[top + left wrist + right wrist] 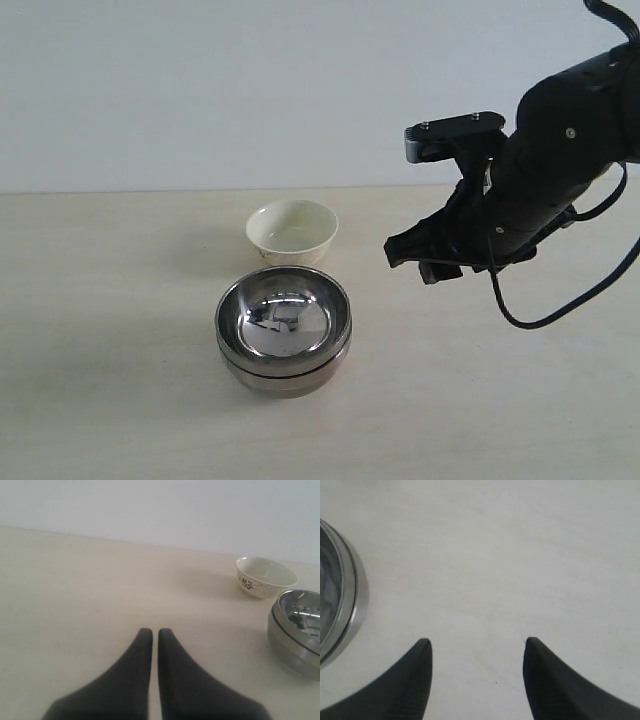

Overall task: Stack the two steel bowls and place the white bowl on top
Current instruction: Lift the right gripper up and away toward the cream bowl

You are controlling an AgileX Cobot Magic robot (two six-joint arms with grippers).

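I will next take hold of the rim of the white bowl point(335, 217) with my right gripper, on the side nearest that gripper.
The two steel bowls point(284, 330) sit nested one inside the other near the middle of the table; their rims also show in the left wrist view point(296, 630) and the right wrist view point(342, 607). Just behind them stands the white bowl point(292, 231), upright and empty, with its dark speckled pattern facing the left wrist camera point(265, 576). My right gripper point(415, 257) hangs open above the table to the right of the stack, with nothing between its fingers point(477, 647). My left gripper point(150, 632) is shut and empty, raised over bare table, well away from the bowls.
The pale wooden table point(120, 400) runs back to a plain white wall. A black cable point(560, 310) loops under the right arm.
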